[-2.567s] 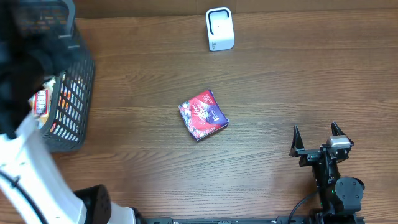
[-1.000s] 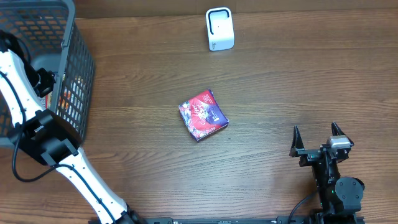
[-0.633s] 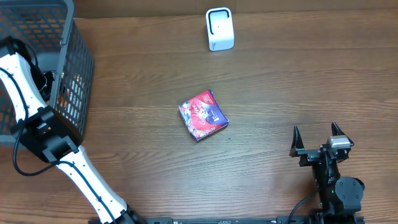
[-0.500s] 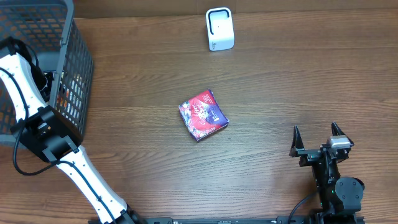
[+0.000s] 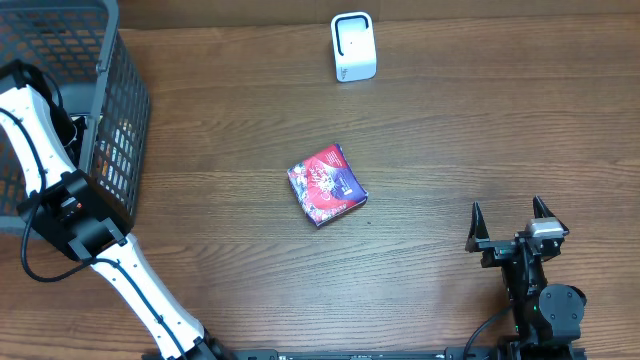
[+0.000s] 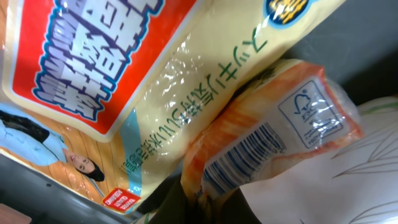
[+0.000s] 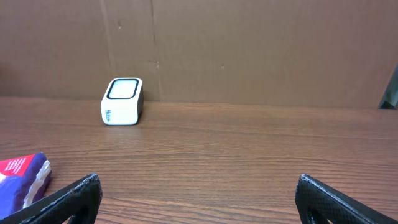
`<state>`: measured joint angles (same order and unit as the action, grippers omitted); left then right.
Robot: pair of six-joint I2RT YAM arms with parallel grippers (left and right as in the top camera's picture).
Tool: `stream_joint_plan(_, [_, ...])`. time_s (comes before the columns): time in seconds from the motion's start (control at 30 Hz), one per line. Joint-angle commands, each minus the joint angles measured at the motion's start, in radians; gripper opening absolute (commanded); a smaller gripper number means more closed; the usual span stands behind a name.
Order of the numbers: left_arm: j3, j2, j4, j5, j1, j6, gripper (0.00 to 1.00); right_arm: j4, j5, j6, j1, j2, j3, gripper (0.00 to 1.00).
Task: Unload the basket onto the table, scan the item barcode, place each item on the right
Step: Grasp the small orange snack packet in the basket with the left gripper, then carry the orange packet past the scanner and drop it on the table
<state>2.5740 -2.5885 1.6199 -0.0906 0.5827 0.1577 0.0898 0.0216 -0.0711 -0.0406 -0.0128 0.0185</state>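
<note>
Next, my left gripper releases the orange-and-white packet on the table [image 5: 379,178] close beside the red-and-purple packet, toward my right gripper.
My left arm [image 5: 45,120] reaches down into the dark mesh basket [image 5: 125,120] at the table's left edge, so the overhead view hides its gripper. In the left wrist view the left gripper [image 6: 198,205] is shut on the lower edge of an orange-and-white packet [image 6: 273,134] with a printed barcode [image 6: 245,152] facing the camera. A large yellow-and-red bag [image 6: 143,68] lies against the packet. The white scanner [image 5: 353,46] stands at the table's far middle. My right gripper [image 5: 511,215] rests open near the front right, holding nothing.
A red-and-purple packet [image 5: 327,185] lies flat mid-table and shows at the left edge of the right wrist view [image 7: 22,177]. A brown cardboard wall [image 7: 249,50] backs the table behind the scanner [image 7: 122,101]. Basket walls surround the left gripper.
The left arm has settled into the basket and its jaws have closed onto the orange packet's edge. The right arm and the packet on the table have not moved.
</note>
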Motion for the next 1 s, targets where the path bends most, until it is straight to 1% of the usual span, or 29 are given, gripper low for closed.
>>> stream_joint_plan(0.0, [0.038,0.045,0.005,0.006,0.006,0.029,0.04,-0.006,-0.005,-0.002,-0.002,0.01,-0.01,1.0])
stream_joint_plan(0.1, [0.053,0.116,-0.011,0.052,0.007,0.029,0.04,-0.006,-0.005,-0.001,-0.002,0.01,-0.01,1.0])
stream_joint_plan(0.23, [0.056,0.241,-0.039,0.066,0.007,0.035,0.04,-0.006,-0.005,-0.002,-0.002,0.01,-0.01,1.0])
stream_joint_plan(0.43, [0.056,0.444,-0.052,0.066,0.006,0.111,0.04,-0.006,-0.005,-0.002,-0.002,0.01,-0.01,1.0])
stream_joint_plan(0.5, [0.056,0.509,-0.048,0.092,0.005,0.119,0.04,-0.006,-0.005,-0.001,-0.002,0.01,-0.01,1.0])
stream_joint_plan(0.6, [0.056,0.592,-0.037,0.203,0.004,0.119,0.04,-0.006,-0.005,-0.002,-0.002,0.01,-0.01,1.0])
stream_joint_plan(0.77, [0.056,0.676,0.006,0.463,-0.029,0.118,0.04,-0.006,-0.005,-0.001,-0.001,0.01,-0.01,1.0])
stream_joint_plan(0.87, [0.056,0.689,0.047,0.594,-0.086,0.09,0.04,-0.006,-0.005,-0.001,-0.002,0.01,-0.01,1.0])
stream_joint_plan(0.97, [0.048,0.686,0.07,0.649,-0.189,0.041,0.04,-0.006,-0.005,-0.001,-0.001,0.01,-0.01,1.0])
